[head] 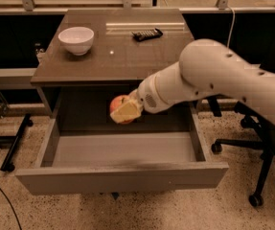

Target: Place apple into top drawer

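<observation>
The apple will be let go on the grey bottom in the middle of the top drawer (122, 142).
The top drawer (122, 176) is pulled open below the brown-topped cabinet (113, 56); its grey inside is bare. My gripper (126, 111) is shut on the red-orange apple (119, 104), with a pale finger across its front. It holds the apple in the air over the back middle of the drawer, just below the cabinet's front edge. My white arm (223, 80) reaches in from the right.
A white bowl (76, 40) stands on the cabinet top at the back left. A dark remote (146, 34) lies at the back middle. An office chair base (252, 176) stands on the floor to the right of the drawer. A black stand foot (15, 145) is on the left.
</observation>
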{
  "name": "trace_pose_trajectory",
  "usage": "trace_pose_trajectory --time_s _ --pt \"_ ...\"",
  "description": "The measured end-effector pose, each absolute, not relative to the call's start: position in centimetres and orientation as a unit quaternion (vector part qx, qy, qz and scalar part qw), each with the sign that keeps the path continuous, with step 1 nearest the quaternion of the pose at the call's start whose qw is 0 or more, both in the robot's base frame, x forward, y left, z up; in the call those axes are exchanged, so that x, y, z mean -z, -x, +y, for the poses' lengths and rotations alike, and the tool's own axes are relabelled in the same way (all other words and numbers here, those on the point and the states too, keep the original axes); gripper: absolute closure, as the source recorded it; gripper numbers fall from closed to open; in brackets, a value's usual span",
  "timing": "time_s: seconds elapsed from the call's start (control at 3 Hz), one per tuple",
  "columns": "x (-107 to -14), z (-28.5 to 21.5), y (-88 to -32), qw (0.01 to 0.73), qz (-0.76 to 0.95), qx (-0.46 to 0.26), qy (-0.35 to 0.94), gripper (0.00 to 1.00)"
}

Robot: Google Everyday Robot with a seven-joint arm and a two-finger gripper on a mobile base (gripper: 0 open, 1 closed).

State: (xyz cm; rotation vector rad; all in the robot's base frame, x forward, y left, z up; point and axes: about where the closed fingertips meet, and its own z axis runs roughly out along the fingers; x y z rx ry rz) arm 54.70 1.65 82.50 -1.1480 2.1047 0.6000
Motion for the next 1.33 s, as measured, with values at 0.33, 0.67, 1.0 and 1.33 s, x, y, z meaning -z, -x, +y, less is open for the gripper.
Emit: trace_pose_trajectory --time_s 0.33,0.67,1.0,1.33 --pt "-78.4 1.5 -54.9 0.326 0.827 -0.222 0.402 1.00" --pt "-74.2 1.3 -56.9 0.330 0.840 -0.220 0.370 1.00" --pt "-74.2 1.3 -56.9 0.330 0.840 -0.220 0.370 1.00" --pt "-72.4 1.3 -56.7 0.316 0.843 -0.221 0.374 1.00"
